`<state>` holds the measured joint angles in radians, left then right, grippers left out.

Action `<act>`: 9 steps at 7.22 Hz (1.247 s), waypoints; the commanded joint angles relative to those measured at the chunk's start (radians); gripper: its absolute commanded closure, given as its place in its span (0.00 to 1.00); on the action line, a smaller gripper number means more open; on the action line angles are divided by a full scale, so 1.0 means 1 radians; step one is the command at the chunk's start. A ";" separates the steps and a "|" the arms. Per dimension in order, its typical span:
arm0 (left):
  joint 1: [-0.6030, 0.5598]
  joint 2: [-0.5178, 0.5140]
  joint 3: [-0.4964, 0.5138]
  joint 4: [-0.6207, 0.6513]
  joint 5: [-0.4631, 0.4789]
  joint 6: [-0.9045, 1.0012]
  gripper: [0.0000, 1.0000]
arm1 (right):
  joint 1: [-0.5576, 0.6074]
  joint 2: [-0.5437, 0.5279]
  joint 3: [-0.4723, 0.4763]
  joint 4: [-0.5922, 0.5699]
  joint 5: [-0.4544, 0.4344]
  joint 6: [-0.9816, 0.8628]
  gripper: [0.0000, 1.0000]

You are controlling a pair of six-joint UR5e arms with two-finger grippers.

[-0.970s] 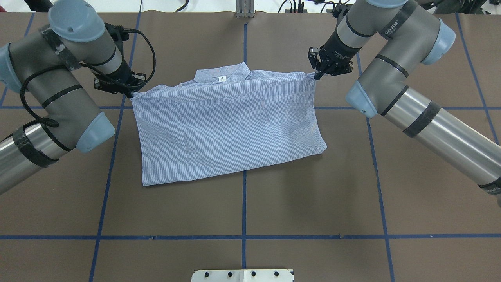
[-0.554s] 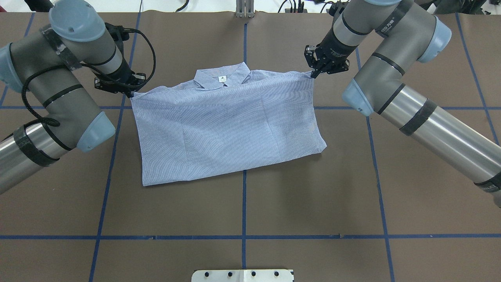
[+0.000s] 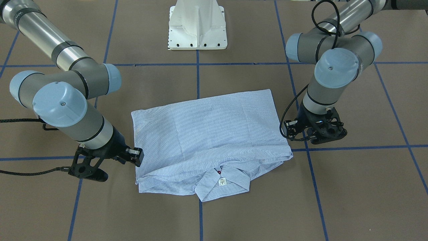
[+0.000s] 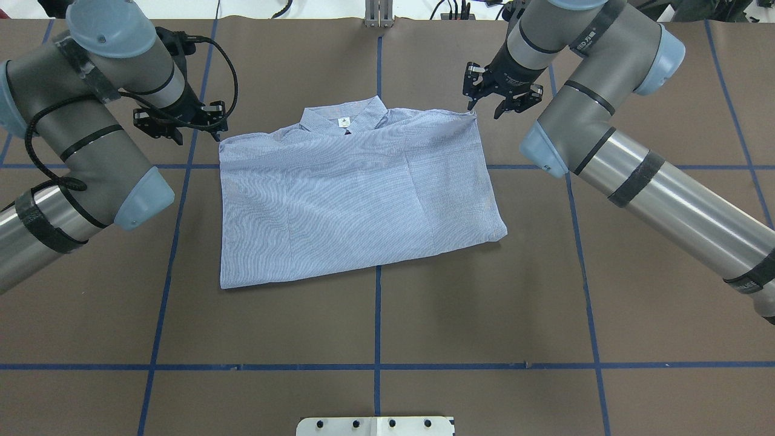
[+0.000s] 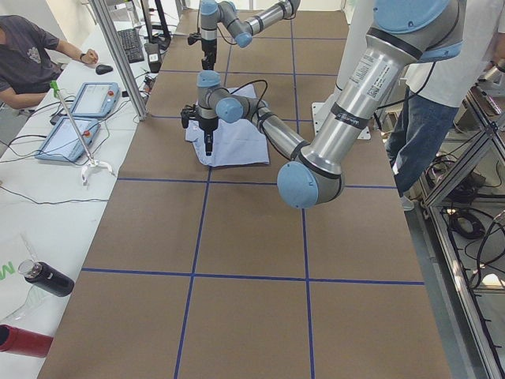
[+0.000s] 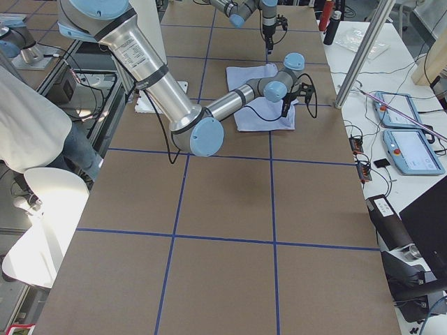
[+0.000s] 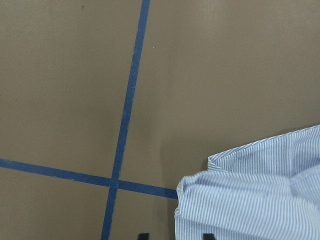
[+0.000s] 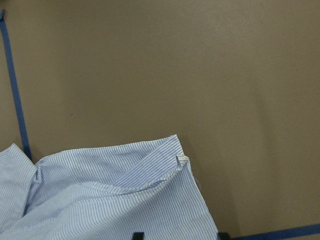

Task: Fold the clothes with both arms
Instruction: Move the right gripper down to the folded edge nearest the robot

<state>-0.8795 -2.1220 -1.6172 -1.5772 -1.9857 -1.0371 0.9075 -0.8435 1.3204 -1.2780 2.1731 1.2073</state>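
Observation:
Next, my right gripper grabs the light blue striped shirt at its near corner (image 3: 134,113) on that gripper's side, away from the shirt's collar.
The light blue striped shirt (image 4: 357,194) lies folded flat on the brown table, collar and white neck label at the far edge (image 3: 222,181). My left gripper (image 4: 180,123) hovers open just beyond the shirt's far-left corner, holding nothing. In the left wrist view that corner (image 7: 250,200) lies loose below the spread fingertips. My right gripper (image 4: 501,102) is open beside the far-right corner, also holding nothing. The right wrist view shows this corner (image 8: 115,200) lying rumpled on the table. In the front view the left gripper (image 3: 316,133) and right gripper (image 3: 112,163) flank the shirt.
Blue tape lines (image 4: 377,327) grid the brown table. The white pedestal base (image 3: 197,26) stands at the robot's side. A seated person (image 5: 31,55) and tablets (image 5: 95,99) are at a side desk; another person (image 5: 426,118) stands by the table's edge.
Both grippers have opened and let go of the shirt's far corners, but stayed close by them. The stretched far edge has gone slack and settled inward on the table.

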 commanded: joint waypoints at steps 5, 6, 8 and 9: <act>-0.006 0.002 -0.085 0.037 -0.001 -0.011 0.01 | -0.148 -0.209 0.235 0.000 -0.012 -0.008 0.01; -0.006 0.001 -0.108 0.057 -0.001 -0.014 0.01 | -0.150 -0.230 0.237 -0.001 -0.009 -0.008 0.02; -0.006 0.002 -0.134 0.080 -0.001 -0.018 0.01 | -0.173 -0.256 0.234 -0.004 -0.006 -0.008 0.08; -0.006 0.002 -0.136 0.082 -0.001 -0.018 0.01 | -0.188 -0.262 0.233 -0.006 0.000 -0.011 0.21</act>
<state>-0.8851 -2.1206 -1.7444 -1.5037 -1.9865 -1.0545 0.7383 -1.0938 1.5547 -1.2816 2.1684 1.1989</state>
